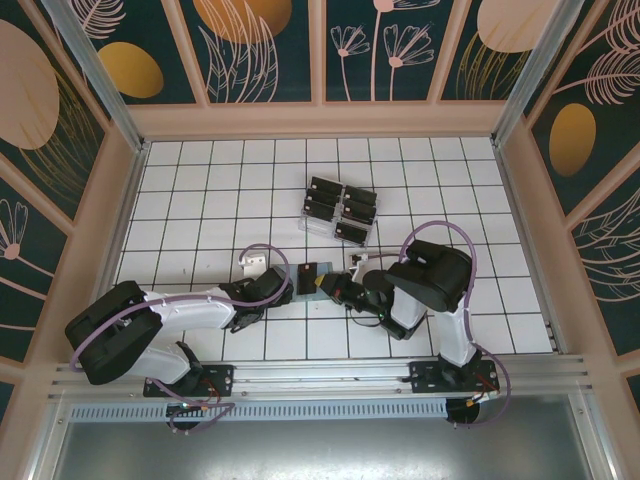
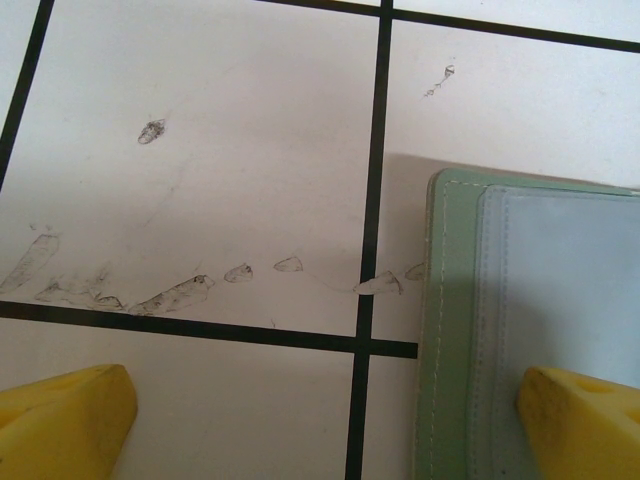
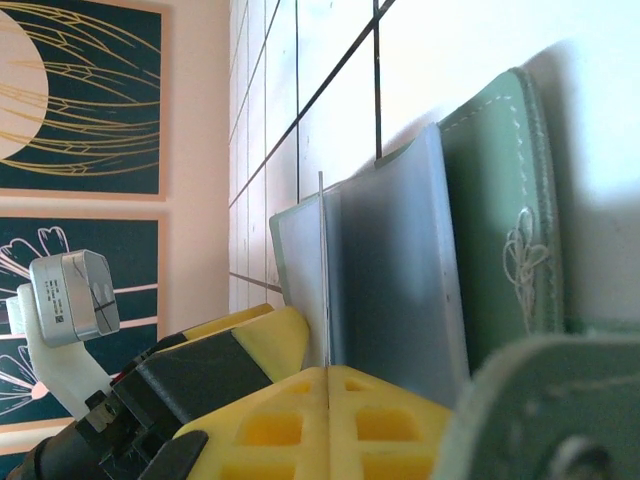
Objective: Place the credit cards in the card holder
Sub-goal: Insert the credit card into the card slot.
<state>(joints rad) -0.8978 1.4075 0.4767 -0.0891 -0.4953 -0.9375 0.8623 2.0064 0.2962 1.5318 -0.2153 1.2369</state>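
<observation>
I need to release the thin credit card from my right gripper in the card holder's inner pocket (image 1: pixel 301 281), close to my left gripper.
The sage-green card holder (image 1: pixel 310 288) lies open on the tiled floor between my two grippers, its pale blue-grey inner pocket (image 3: pixel 400 280) facing up. My right gripper (image 3: pixel 328 375) is shut on a thin credit card (image 3: pixel 323 270), seen edge-on, which stands over that pocket. From above, the card (image 1: pixel 307 270) shows as a small dark patch over the holder, with the right gripper (image 1: pixel 330 284) just right of it. My left gripper (image 2: pixel 320 430) is open and low at the holder's left edge (image 2: pixel 455 330). One yellow fingertip (image 2: pixel 585 425) sits on the holder and the other (image 2: pixel 60 425) on bare tile.
A clear plastic rack (image 1: pixel 340 210) with several black cards stands two tiles beyond the holder. Both forearms meet at the table's near middle. Tan walls ring the tiled floor (image 1: pixel 200 180), and a metal rail (image 1: pixel 320 375) runs along the front.
</observation>
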